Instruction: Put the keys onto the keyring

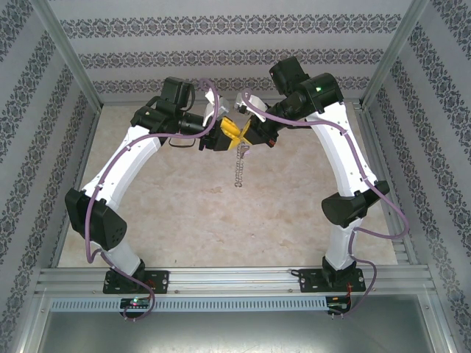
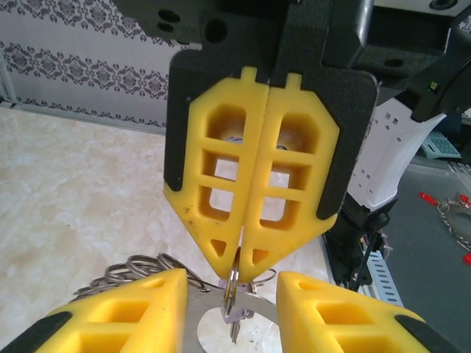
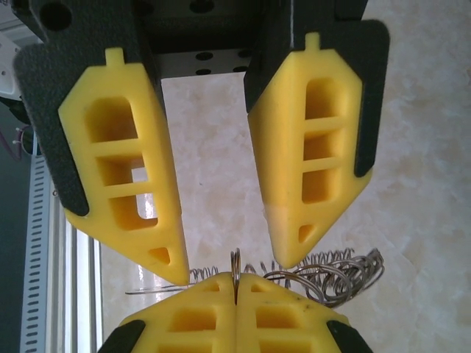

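Observation:
The top of the keyring is pinched in my right gripper, so my left gripper should hold the keyring before my right gripper grabs the part of the keyring hanging [image 2: 235, 312] below.
My right gripper [image 2: 239, 259] comes down from above and is shut on a small silvery split ring [image 2: 232, 285], held edge-on between its yellow pads. A tiny key [image 2: 235, 323] with a pale purple head hangs below that ring. My left gripper [image 2: 232, 275] is open, one finger on each side of the ring without touching it. In the right wrist view the right gripper [image 3: 236, 285] pinches the ring [image 3: 236, 263] and the left gripper [image 3: 234, 268] straddles it. The keyring's fringe of loops [image 3: 331, 272] bunches behind and dangles as a chain [image 1: 238, 168] under the two meeting grippers [image 1: 231, 132].
The marble-look tabletop [image 1: 184, 213] lies well below the raised grippers. Patterned walls and an aluminium frame [image 1: 221, 278] close in the cell. The right arm's white link [image 2: 390, 154] stands close on the right in the left wrist view.

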Available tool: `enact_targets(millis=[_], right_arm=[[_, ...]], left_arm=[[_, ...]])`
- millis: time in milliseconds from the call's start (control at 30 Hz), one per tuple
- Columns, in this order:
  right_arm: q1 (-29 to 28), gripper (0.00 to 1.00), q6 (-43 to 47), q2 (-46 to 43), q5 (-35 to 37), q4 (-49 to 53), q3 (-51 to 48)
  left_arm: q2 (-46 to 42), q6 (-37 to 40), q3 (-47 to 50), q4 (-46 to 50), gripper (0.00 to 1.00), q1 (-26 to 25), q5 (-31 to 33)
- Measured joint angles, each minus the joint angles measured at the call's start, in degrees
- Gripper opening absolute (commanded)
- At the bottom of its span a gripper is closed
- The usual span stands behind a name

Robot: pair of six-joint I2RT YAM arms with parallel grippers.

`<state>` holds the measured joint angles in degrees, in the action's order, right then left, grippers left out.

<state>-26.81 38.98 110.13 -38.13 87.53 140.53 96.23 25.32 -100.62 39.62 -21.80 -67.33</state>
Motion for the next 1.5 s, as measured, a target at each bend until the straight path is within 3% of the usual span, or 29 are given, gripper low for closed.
enact_targets(millis=[67, 467, 600, 733, 800, 867, 967, 1267, 1500], right_arm=[[0.0, 0.0, 0.0, 0.0, 0.0, -0.2, 0.0], [0.0, 0.0, -0.1, 0.0, 0.2, -1.3, -0.8], [0.0, 0.0, -0.2, 0.0, 0.2, -1.4, -0.9], [0.0, 0.0, -0.8, -0.4, 0.8, -1.8, -1.6], [0.1, 0.17, -1.4, -1.2, 0.8, -3.0, -3.4], [0.6, 0.35, -2.8, -3.5, 0.6, -6.2, -7.5], [2.6, 0.41, -6.0, -9.6, -1.0, -14.0, -17.0], [13.3, 0.47, -24.5, -34.7, -12.7, -48.6, -55.3], [13.4, 0.5, -34.6, -34.7, -20.4, -65.0, -66.3]], left_arm=[[0.2, 0.3, 0.0, 0.5, 0.3, 0.0, -0.2], [1.2, 0.6, 0.0, 0.9, 0.23, -0.3, -0.6], [1.2, 0.0, 0.0, 0.7, 0.0, -0.3, -0.5], [0.9, -1.2, 1.7, -2.1, 0.0, -0.2, -0.7], [0.4, -2.3, 3.3, -4.1, 0.0, -0.2, -0.8], [0.0, -3.6, 4.4, -5.7, 0.0, -0.3, -0.9], [-0.5, -4.9, 5.4, -7.8, 0.0, -0.6, -0.9], [-2.4, -8.1, 7.6, -13.6, 0.0, -0.7, -0.9], [-3.0, -9.6, 7.7, -15.5, 0.0, -0.7, -1.7]])
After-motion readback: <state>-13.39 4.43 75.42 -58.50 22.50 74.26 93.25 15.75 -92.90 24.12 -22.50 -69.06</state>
